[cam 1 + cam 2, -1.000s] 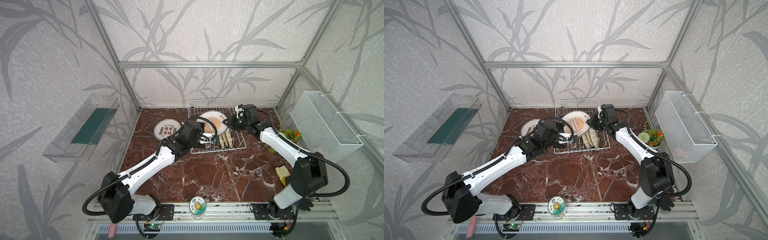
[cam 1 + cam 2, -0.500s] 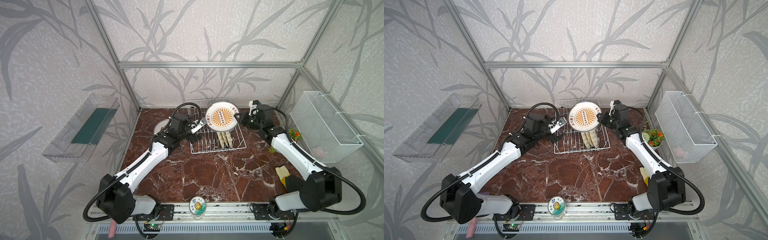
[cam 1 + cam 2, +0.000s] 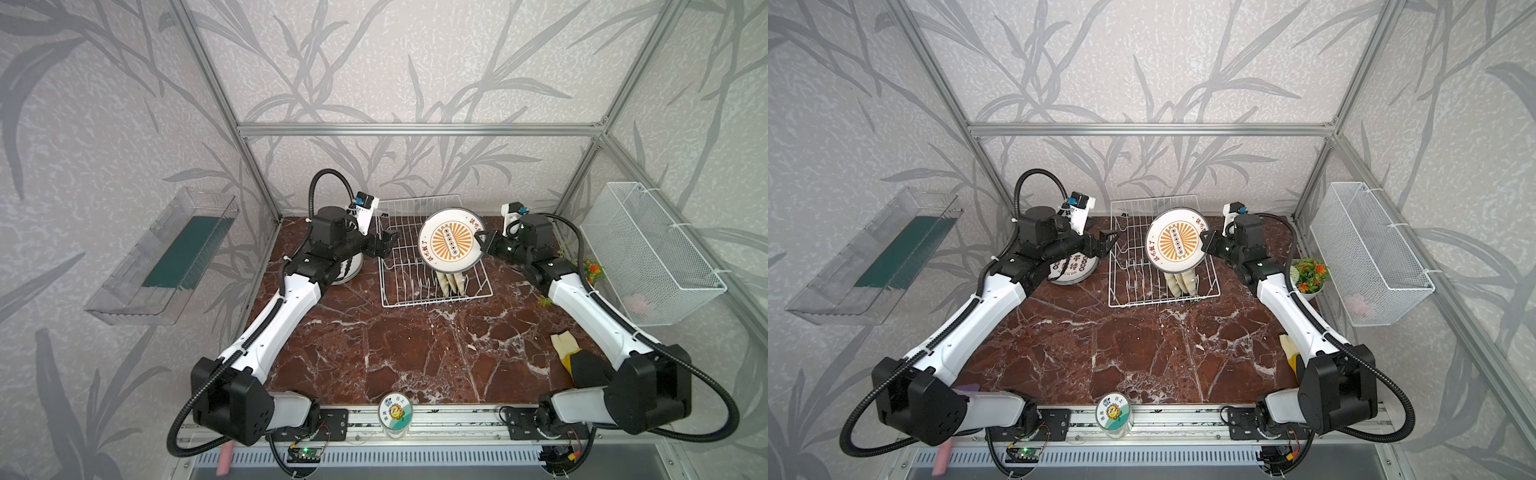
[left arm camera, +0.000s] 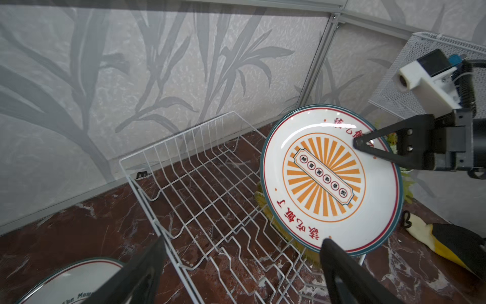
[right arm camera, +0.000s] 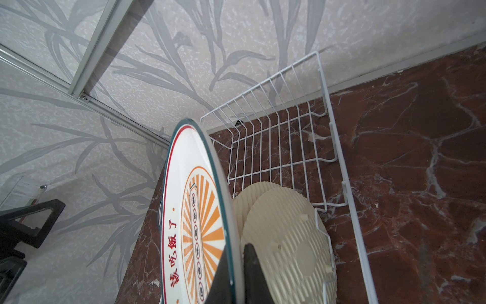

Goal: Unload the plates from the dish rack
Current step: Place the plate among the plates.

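Observation:
Next, the left gripper closes on the white sunburst plate's free rim (image 3: 423, 240) (image 4: 267, 188) by the red writing, across from the right gripper, to take over the plate.
A white plate with an orange sunburst (image 3: 451, 241) (image 3: 1177, 243) hangs upright above the dish rack (image 3: 399, 266) (image 3: 1129, 270). My right gripper (image 3: 482, 245) (image 5: 234, 252) is shut on its right rim, one finger on each face. My left gripper (image 3: 388, 243) (image 4: 242, 242) stands open over the rack's left side, level with the plate (image 4: 331, 181) and apart from it. Yellow-tan ridged plates (image 3: 453, 284) (image 5: 284, 237) stand upright in the rack's front right corner. A stack of white plates (image 3: 1071, 270) (image 4: 68, 279) lies on the table left of the rack, partly hidden under my left arm.
A white mesh basket (image 3: 648, 249) hangs on the right wall and a clear tray (image 3: 166, 257) on the left wall. A bowl of greens with orange flowers (image 3: 1308, 276) sits right of the rack. A yellow glove (image 3: 565, 345) lies by the right arm, a round can (image 3: 395, 411) at the front edge.
My right gripper has lifted the sunburst plate out of the rack and holds it above. My left arm has drawn back from inside the rack to its left side, jaws still open.

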### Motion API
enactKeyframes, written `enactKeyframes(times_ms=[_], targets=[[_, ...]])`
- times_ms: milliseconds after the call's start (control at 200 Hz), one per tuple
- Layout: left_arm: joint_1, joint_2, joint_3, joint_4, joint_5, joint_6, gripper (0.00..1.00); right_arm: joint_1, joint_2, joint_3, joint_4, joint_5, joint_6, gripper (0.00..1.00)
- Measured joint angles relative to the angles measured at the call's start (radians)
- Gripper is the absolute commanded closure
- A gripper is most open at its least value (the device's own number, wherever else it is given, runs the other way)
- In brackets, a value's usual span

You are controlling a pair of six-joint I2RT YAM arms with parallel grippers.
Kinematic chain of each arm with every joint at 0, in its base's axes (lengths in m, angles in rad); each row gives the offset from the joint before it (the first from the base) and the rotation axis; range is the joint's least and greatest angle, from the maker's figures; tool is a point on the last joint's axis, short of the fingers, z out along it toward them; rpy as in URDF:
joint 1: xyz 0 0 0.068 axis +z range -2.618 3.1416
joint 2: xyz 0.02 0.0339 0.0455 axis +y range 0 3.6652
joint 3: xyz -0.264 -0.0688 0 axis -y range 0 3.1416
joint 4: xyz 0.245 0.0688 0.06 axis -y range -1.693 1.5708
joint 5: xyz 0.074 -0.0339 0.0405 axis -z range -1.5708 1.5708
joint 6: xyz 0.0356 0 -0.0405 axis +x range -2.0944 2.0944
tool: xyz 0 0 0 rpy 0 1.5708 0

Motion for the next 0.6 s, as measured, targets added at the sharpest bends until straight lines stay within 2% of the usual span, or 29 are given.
enactKeyframes(times_ms=[270, 600], targets=[[0.000, 0.122, 0.031, -0.013, 0.185, -0.171, 0.14, 0.000, -0.003, -0.051, 0.090, -0.098, -0.060, 1.00], [0.000, 0.187, 0.059, -0.027, 0.294, -0.229, 0.17, 0.000, -0.012, -0.078, 0.200, -0.195, -0.101, 1.00]])
